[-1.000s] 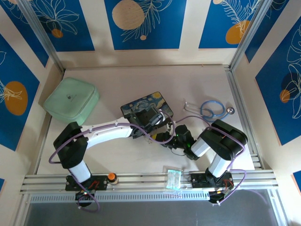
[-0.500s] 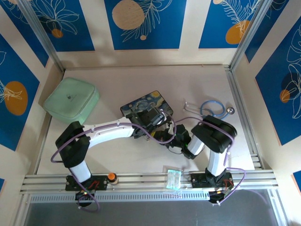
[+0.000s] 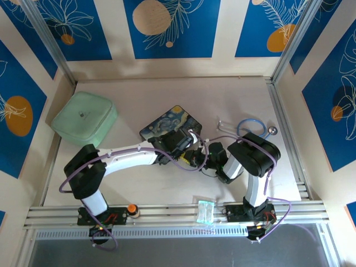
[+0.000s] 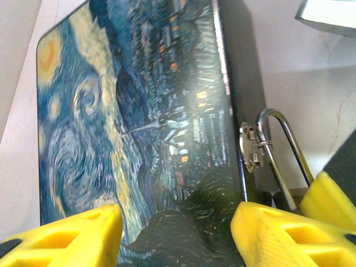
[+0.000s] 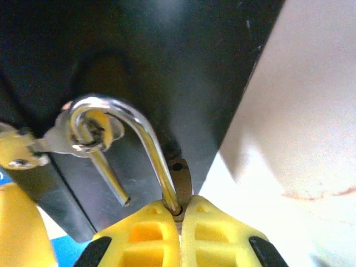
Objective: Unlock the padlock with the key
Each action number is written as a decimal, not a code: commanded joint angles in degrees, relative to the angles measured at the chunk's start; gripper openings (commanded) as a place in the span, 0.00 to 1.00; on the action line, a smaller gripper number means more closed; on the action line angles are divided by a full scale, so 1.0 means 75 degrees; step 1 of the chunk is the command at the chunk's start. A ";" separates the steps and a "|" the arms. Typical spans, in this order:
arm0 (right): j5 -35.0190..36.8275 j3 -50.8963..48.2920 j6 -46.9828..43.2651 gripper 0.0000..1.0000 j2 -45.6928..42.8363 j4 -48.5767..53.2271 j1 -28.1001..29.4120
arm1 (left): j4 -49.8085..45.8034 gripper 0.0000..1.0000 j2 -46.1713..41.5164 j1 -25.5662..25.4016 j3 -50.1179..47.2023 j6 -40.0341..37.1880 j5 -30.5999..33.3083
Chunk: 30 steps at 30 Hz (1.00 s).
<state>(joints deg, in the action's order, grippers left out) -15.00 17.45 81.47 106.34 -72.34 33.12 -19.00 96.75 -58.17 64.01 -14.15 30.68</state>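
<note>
Next, my right gripper releases the padlock on the bare tabletop [image 3: 212,168] between the starry-night box and the clear packet.
The padlock [image 5: 181,179] hangs at the front latch [image 4: 250,149] of the starry-night box [image 4: 111,111]. Its silver shackle [image 5: 136,119] is hooked through the latch ring, with one leg ending free in the air. My right gripper [image 5: 181,222] is shut on the padlock's brass body, fingertips pressed together around it. My left gripper [image 4: 177,236] hovers over the box lid with its yellow fingers [image 4: 272,233] wide apart and nothing pinched between them. From above, both grippers meet at the box's [image 3: 167,123] near right corner. The key is hidden.
A blue-tubed stethoscope [image 3: 250,129] lies right of the box, just behind the right arm. A mint-green case [image 3: 84,118] sits at the far left. A small clear packet [image 3: 206,210] and an orange knob [image 3: 132,209] rest on the front rail.
The box has shifted and turned slightly toward the back left. The right arm has folded in toward the box. The left fingers have narrowed a little.
</note>
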 commanded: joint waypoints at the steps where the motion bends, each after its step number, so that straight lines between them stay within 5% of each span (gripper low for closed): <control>1: 0.0759 0.0219 0.0148 0.04 -0.0451 -0.0067 -0.0638 | -0.1967 0.58 0.0690 -0.0259 -0.0777 -0.0294 -0.1316; 10: 0.0446 0.0318 -0.0154 0.04 -0.1228 0.1517 -0.1020 | -0.1907 0.59 0.0843 -0.0241 -0.0755 -0.0155 -0.0786; 23: 0.0672 0.2103 -0.4402 0.04 -0.4581 1.1744 -0.1892 | -0.1786 0.73 0.0542 -0.0212 -0.0053 0.0656 0.0076; 30: 0.1237 0.3701 -0.6292 0.04 -0.4611 1.5630 -0.2705 | -0.1785 0.86 0.0011 -0.0160 0.0337 0.1092 0.0275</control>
<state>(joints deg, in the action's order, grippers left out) -7.75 42.26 43.22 71.02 26.26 13.61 -22.96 96.66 -58.96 67.13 -7.70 36.67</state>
